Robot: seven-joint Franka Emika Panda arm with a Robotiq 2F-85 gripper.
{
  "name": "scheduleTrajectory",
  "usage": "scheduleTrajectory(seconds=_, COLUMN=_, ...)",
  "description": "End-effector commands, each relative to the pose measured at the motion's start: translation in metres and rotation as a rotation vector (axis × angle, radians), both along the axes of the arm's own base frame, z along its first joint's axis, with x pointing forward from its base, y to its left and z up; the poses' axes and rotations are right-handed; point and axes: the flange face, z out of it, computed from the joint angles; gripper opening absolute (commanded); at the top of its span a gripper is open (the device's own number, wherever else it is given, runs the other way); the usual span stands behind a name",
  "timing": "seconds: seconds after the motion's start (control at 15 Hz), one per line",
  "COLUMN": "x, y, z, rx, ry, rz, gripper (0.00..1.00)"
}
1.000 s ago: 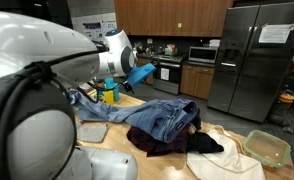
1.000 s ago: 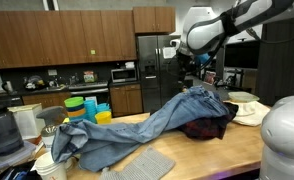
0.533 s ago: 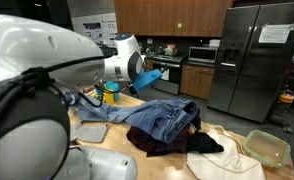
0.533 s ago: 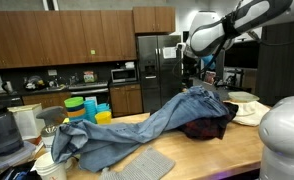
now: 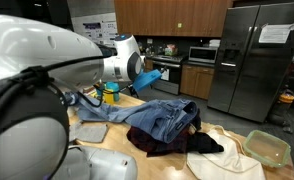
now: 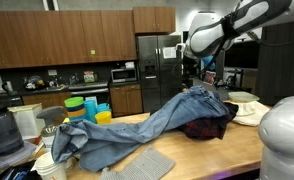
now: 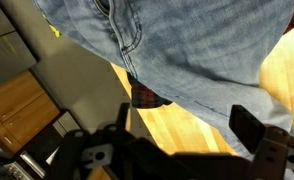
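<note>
The robot's gripper will next move to the blue jeans' waistband (image 5: 189, 122), on the side facing the white cloth, and close there.
A pair of blue jeans (image 5: 159, 117) lies spread over a pile of clothes on the wooden counter (image 5: 102, 142); it also shows in the other exterior view (image 6: 137, 128) and fills the top of the wrist view (image 7: 177, 50). A dark red garment (image 5: 162, 140) lies under it and shows in the wrist view (image 7: 147, 97) too. My gripper (image 7: 182, 125) hangs open and empty in the air above the jeans, with a wide gap between its fingers. In both exterior views the arm's wrist (image 5: 137, 62) (image 6: 192, 55) is well above the pile.
A white cloth (image 5: 222, 160) and a green container (image 5: 267, 147) lie on the counter. Coloured cups (image 5: 109, 92) (image 6: 82, 108) stand near the jeans. A grey mat (image 6: 142, 163), a steel refrigerator (image 5: 255, 60) and wooden cabinets (image 6: 47, 40) are around.
The arm moved a little toward the clothes pile between one second ago and half a second ago. Since then nothing has visibly changed.
</note>
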Motion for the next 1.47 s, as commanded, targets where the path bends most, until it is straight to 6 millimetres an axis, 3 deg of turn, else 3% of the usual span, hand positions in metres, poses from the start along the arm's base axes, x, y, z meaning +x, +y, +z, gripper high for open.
scheduleTrajectory(seconds=0.0, x=0.000, y=0.000, z=0.000, rx=0.000, ry=0.001, rz=0.000, gripper=1.00)
scheduleTrajectory(seconds=0.6, x=0.000, y=-0.005, z=0.000, rx=0.014, ry=-0.007, rz=-0.020, gripper=1.00)
scheduleTrajectory(seconds=0.87, x=-0.002, y=-0.038, z=-0.002, rx=0.093, ry=-0.046, rz=-0.161, gripper=1.00)
scheduleTrajectory(seconds=1.33, x=-0.018, y=-0.110, z=-0.045, rx=0.331, ry=-0.028, rz=-0.371, gripper=1.00)
scheduleTrajectory(seconds=1.4, x=-0.006, y=-0.120, z=-0.033, rx=0.358, ry=-0.025, rz=-0.396, gripper=1.00)
